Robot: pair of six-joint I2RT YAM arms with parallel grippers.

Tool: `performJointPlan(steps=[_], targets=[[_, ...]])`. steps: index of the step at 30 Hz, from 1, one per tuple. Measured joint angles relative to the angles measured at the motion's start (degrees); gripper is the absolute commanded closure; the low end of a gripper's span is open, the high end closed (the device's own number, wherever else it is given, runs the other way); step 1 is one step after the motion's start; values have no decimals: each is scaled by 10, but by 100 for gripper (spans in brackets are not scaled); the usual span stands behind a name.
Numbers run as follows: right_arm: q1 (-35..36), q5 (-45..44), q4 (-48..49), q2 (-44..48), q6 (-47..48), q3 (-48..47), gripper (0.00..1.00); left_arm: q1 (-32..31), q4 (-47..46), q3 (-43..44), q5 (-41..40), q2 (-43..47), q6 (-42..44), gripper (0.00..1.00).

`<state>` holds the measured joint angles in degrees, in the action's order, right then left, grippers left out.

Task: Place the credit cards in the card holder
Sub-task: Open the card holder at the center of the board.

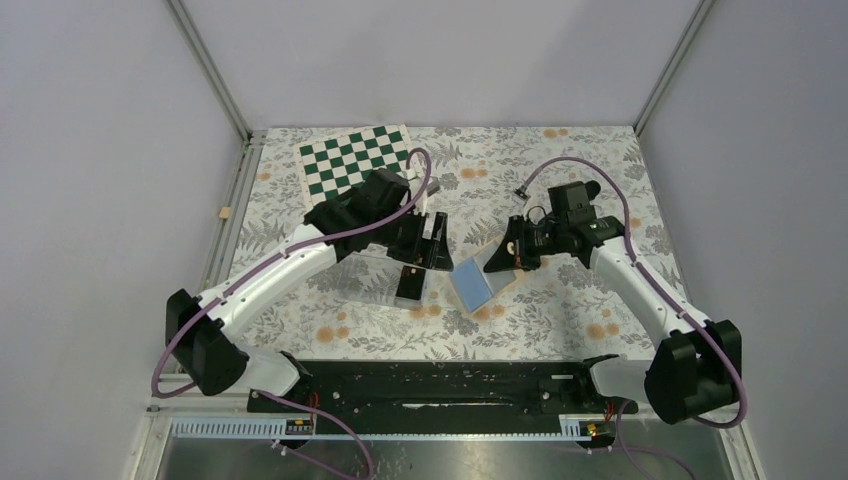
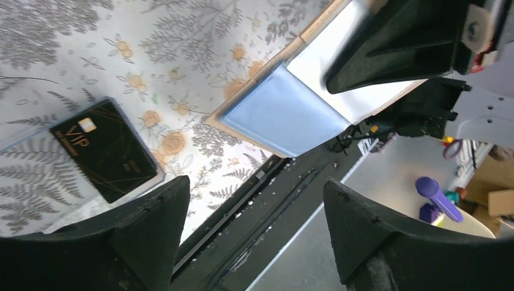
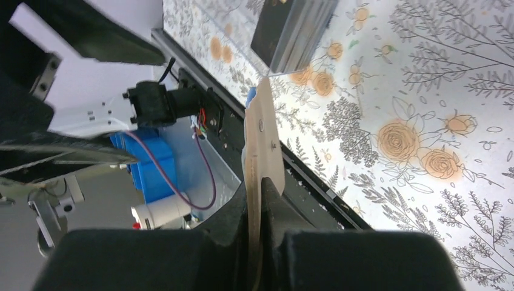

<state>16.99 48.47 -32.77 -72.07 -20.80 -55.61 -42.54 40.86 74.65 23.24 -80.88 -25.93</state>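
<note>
I will use my right gripper to set the card holder free on the floral table [image 1: 495,299] [image 3: 437,134] beside the clear tray, close to the black base rail.
The card holder [image 1: 470,284] is held open above the floral table, light blue lining [image 2: 285,115] up. My right gripper [image 1: 516,256] is shut on its tan outer flap [image 3: 262,136], pinched edge-on at the jaws [image 3: 260,194]. A black credit card [image 2: 104,149] with gold lettering lies in the clear tray [image 1: 410,286], just left of the holder. In the right wrist view a stack of dark cards [image 3: 291,27] shows in that tray. My left gripper [image 1: 434,247] hovers over the tray's far end. In the wrist view the left gripper [image 2: 257,209] stands open with nothing between its fingers.
A green and white checkerboard [image 1: 357,160] lies at the back left. The black base rail [image 1: 440,385] runs along the near table edge, close below the holder. Grey walls and metal frame posts enclose the table.
</note>
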Motion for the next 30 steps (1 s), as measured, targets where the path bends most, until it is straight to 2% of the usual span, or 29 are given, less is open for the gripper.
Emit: performJointPlan(steps=[5, 14, 22, 23, 25, 29, 30], targets=[[-5, -34, 75, -15, -58, 44, 100, 2, 8, 2, -40, 21, 4, 19], [-10, -122, 180, -53, -135, 126, 100, 2, -3, -2, -41, 24, -5, 21], [-15, -170, 203, -67, -159, 160, 100, 2, -17, -3, -38, 24, -7, 22], [-16, -174, 205, -68, -162, 162, 99, 2, -20, -5, -38, 24, -8, 22], [-18, -180, 205, -69, -167, 165, 90, 2, -20, -6, -37, 24, -9, 22], [-19, -192, 198, -70, -171, 166, 86, 2, -21, -8, -35, 24, -11, 22], [-19, -194, 196, -71, -172, 166, 80, 2, -21, -9, -35, 24, -11, 22]])
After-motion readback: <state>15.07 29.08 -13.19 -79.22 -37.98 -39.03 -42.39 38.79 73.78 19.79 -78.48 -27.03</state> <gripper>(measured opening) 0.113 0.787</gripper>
